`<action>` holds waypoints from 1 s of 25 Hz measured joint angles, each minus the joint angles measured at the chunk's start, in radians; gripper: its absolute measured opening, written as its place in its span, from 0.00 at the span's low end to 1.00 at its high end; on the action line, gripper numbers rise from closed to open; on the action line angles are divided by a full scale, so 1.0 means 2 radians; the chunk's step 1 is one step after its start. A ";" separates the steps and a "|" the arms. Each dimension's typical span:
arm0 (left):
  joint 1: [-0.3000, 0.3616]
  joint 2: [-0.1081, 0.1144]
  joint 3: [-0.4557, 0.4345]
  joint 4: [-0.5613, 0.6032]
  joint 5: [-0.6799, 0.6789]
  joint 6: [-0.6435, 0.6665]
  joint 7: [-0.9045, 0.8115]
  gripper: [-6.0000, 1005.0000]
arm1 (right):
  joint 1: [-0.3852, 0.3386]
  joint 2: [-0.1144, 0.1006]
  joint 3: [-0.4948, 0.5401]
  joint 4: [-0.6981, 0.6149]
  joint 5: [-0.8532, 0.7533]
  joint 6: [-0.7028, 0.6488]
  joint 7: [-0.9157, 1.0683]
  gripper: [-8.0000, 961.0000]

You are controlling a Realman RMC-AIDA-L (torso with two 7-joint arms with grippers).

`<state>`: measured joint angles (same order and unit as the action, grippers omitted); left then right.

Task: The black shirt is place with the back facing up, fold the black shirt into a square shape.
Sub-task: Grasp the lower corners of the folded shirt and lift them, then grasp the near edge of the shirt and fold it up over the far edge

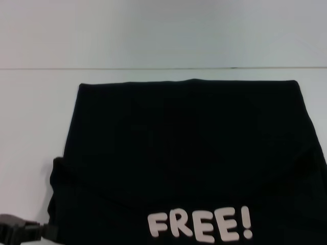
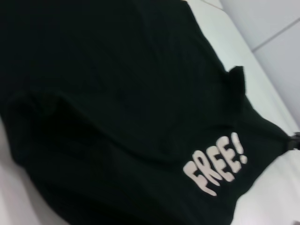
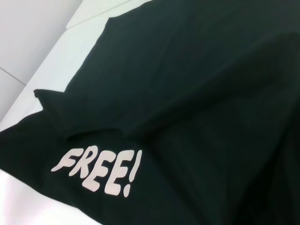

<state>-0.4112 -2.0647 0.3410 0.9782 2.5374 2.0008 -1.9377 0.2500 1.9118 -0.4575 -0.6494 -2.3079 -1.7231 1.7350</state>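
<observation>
My left gripper should release the front corner of the black shirt at the shirt's far corner on that same side [image 1: 77,104].
The black shirt [image 1: 184,148] lies spread on the white table [image 1: 30,117], much wider than the grippers. Its far edge is straight. White letters "FREE!" [image 1: 200,225] show face up near its front edge, also visible in the left wrist view [image 2: 216,164] and the right wrist view [image 3: 97,171]. A soft fold line runs across the cloth above the letters. A small flap of cloth [image 1: 57,164] sticks out at the shirt's left side. My left gripper [image 1: 15,232] shows only as a dark part at the front left corner, beside the shirt's edge. My right gripper is out of view.
A straight seam runs across the white table [image 1: 163,74], which goes on beyond it. Bare table shows left of the shirt. A dark part [image 2: 295,140] sits at the edge of the left wrist view, by the shirt's front edge.
</observation>
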 joint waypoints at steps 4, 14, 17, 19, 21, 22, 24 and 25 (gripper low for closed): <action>0.005 0.000 -0.005 -0.001 0.010 0.027 0.009 0.08 | -0.013 0.002 0.035 0.001 -0.026 -0.017 -0.018 0.05; 0.010 -0.002 -0.008 -0.004 0.026 0.031 0.022 0.08 | -0.029 0.007 0.054 0.005 -0.034 -0.036 -0.036 0.05; -0.009 0.004 -0.022 -0.008 0.022 0.027 0.020 0.08 | -0.012 0.007 0.065 0.005 -0.032 -0.036 -0.037 0.05; -0.030 0.011 -0.032 -0.016 0.017 0.020 0.017 0.09 | 0.006 0.006 0.074 0.005 -0.032 -0.032 -0.037 0.05; -0.053 0.020 -0.037 -0.025 0.013 0.006 0.010 0.09 | 0.027 0.004 0.079 0.006 -0.032 -0.023 -0.037 0.05; -0.065 0.024 -0.038 -0.030 0.011 -0.004 0.004 0.09 | 0.036 0.002 0.080 0.007 -0.032 -0.019 -0.037 0.05; -0.087 0.032 -0.036 -0.040 0.011 -0.031 -0.008 0.09 | 0.058 -0.001 0.081 0.007 -0.031 -0.007 -0.035 0.05; -0.096 0.035 -0.034 -0.046 0.011 -0.045 -0.013 0.09 | 0.067 -0.002 0.081 0.008 -0.031 0.000 -0.033 0.05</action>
<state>-0.6036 -1.9937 0.2728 0.8856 2.5594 1.9099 -1.9639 0.3848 1.9070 -0.2963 -0.6341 -2.3707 -1.7225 1.6696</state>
